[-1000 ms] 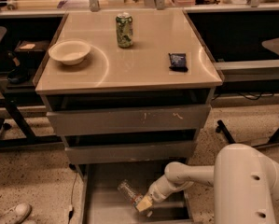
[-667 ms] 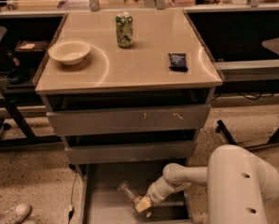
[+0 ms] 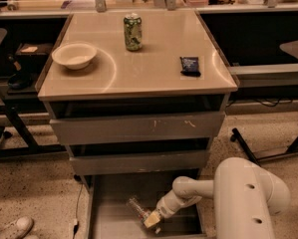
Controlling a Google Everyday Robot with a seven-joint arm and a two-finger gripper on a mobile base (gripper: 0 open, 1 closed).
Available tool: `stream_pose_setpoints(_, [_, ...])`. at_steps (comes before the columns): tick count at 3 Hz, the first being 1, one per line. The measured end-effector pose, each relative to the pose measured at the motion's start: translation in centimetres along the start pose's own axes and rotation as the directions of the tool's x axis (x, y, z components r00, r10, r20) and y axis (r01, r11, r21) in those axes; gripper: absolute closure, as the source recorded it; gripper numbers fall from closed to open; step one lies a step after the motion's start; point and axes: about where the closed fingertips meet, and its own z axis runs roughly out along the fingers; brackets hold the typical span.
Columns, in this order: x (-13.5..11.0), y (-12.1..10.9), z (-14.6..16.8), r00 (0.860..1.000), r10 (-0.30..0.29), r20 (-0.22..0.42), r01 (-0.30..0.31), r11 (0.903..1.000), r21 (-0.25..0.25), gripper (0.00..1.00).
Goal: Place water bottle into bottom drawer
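Note:
Next, I let the water bottle go on the drawer's grey bottom near the middle of the bottom drawer (image 3: 146, 215), using my gripper to release it there.
The bottom drawer (image 3: 108, 218) is pulled out below two grey drawers, showing a plain grey floor. The water bottle (image 3: 136, 206) is a small clear plastic bottle, tilted over the drawer floor near its middle. My gripper (image 3: 151, 219) reaches down into the drawer from the white arm (image 3: 198, 190) at lower right, and its pale tip sits at the bottle's lower end. I cannot tell whether the bottle touches the floor. The bottle's label is partly hidden.
On the tan cabinet top (image 3: 148, 76) stand a green soda can (image 3: 132, 32), a white bowl (image 3: 74, 55) and a dark blue packet (image 3: 190, 65). Black table legs (image 3: 260, 151) stand at the right, a shoe (image 3: 11, 228) at lower left.
The arm has shifted slightly left over the drawer. The bottle and the gripper tip stay at nearly the same spot in the drawer.

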Motion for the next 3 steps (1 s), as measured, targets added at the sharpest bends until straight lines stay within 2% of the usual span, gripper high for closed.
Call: stream_pose_setpoints(3, [1.3,-1.8,1.9,0.998,0.065,-0.003,-0.065,0.9978,-0.011,1.00])
